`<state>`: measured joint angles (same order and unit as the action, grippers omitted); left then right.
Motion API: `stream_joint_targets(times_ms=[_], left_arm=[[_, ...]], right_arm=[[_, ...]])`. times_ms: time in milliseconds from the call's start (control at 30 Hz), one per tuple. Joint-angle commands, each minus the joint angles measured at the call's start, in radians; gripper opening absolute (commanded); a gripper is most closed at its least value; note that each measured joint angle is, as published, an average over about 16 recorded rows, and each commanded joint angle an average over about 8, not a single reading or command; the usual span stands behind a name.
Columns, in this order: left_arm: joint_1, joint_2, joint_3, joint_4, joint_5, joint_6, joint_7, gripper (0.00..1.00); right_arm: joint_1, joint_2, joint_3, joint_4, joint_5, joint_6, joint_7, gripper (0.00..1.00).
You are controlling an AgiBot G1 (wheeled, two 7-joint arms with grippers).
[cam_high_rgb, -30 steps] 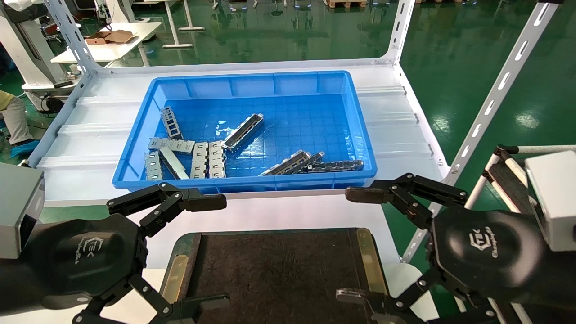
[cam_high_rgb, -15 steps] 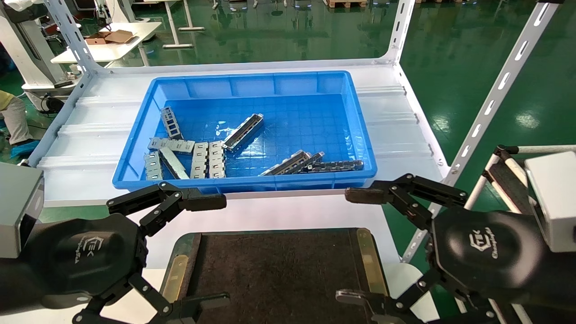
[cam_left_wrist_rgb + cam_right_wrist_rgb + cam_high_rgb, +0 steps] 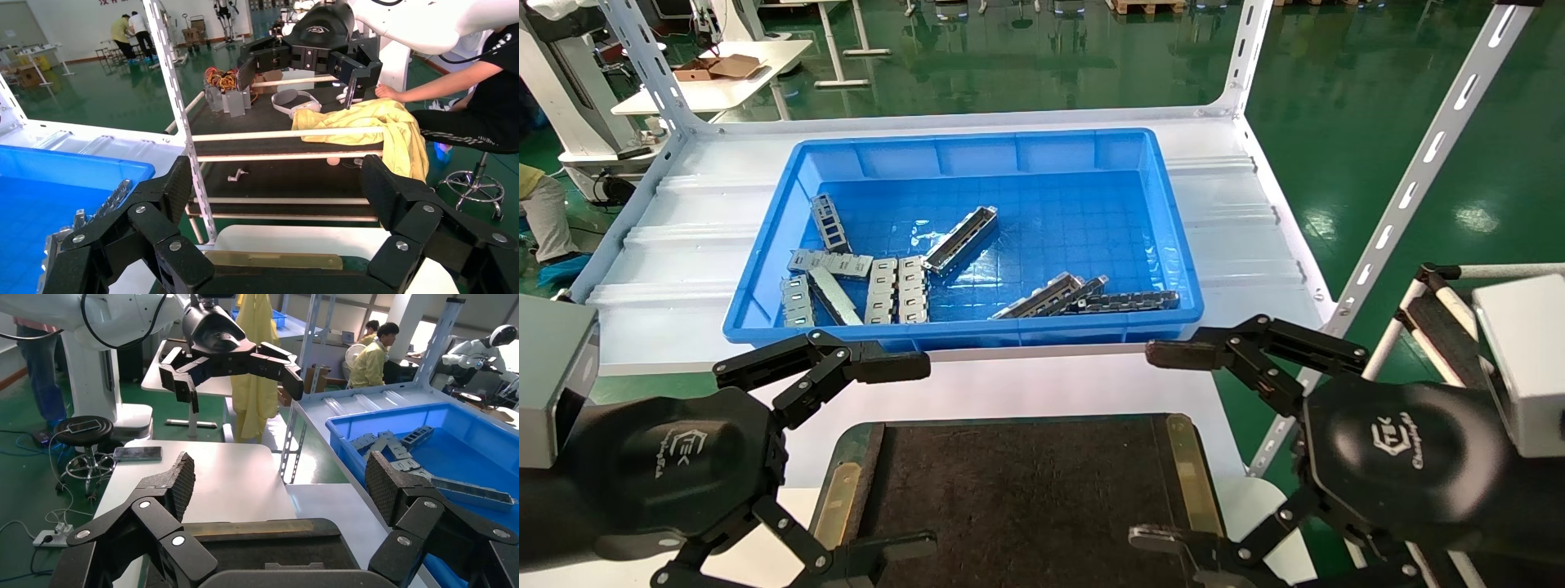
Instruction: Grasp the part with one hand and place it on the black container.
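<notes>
The silver-grey channel bar lies at a slant in the middle of the blue bin, and my left gripper needs to close on the near end point(image 3: 943, 255) of it.
A long silver-grey channel bar, the part point(image 3: 960, 238), lies at a slant in the middle of the blue bin point(image 3: 764, 245). Similar bars point(image 3: 1042, 298) lie near the bin's front right. The black container point(image 3: 1026, 490), with tan strips on its left and right sides, lies on the table in front of the bin. It also shows in the left wrist view point(image 3: 275, 260) and the right wrist view point(image 3: 269, 551). My left gripper point(image 3: 910, 457) hangs open and empty over its left edge. My right gripper point(image 3: 1160, 445) hangs open and empty over its right edge.
A dark slotted bar point(image 3: 1128, 300) lies against the bin's front right wall. Shorter grey slotted plates point(image 3: 895, 290) lie at the bin's front left. White slotted rack posts point(image 3: 1418, 171) stand at the table's corners. A low rack point(image 3: 1434, 327) stands to the right.
</notes>
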<state>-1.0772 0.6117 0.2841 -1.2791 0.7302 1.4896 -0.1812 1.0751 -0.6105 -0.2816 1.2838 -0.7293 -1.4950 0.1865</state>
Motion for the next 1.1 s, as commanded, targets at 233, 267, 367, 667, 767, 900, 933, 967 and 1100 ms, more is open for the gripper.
stream_joint_targets(times_ms=[233,267,367,667,767,900,933,967,1100], left_arm=[[0.000,0.006,-0.002,0.002,0.014,-0.019,0.015,1.00],[-0.002,0.008,-0.001,0.002,0.018,-0.024,0.017,1.00],[-0.010,0.018,0.001,0.006,0.033,-0.045,0.020,1.00],[-0.071,0.072,0.025,0.052,0.118,-0.130,0.027,1.00],[-0.097,0.098,0.040,0.084,0.158,-0.159,0.031,1.00],[-0.135,0.136,0.063,0.139,0.212,-0.194,0.038,1.00],[-0.146,0.147,0.069,0.155,0.225,-0.203,0.041,1.00],[-0.157,0.157,0.074,0.172,0.238,-0.212,0.044,1.00],[-0.205,0.206,0.094,0.256,0.291,-0.260,0.060,1.00]], right_arm=[[0.000,-0.001,0.001,0.000,-0.001,-0.001,0.001,1.00],[0.000,-0.001,0.001,0.000,-0.001,-0.001,0.000,1.00],[0.000,-0.001,0.001,-0.001,-0.001,-0.001,0.000,1.00],[0.000,0.000,0.000,-0.001,0.000,-0.001,0.000,1.00],[0.000,0.000,0.000,-0.001,0.000,-0.001,0.000,1.00],[0.000,0.000,0.000,-0.001,0.000,0.000,0.000,1.00],[0.000,0.000,0.000,-0.001,0.000,0.000,0.000,1.00],[0.000,0.000,-0.001,-0.001,0.000,0.000,0.000,1.00],[0.001,0.000,-0.001,-0.001,0.000,0.000,-0.001,1.00]])
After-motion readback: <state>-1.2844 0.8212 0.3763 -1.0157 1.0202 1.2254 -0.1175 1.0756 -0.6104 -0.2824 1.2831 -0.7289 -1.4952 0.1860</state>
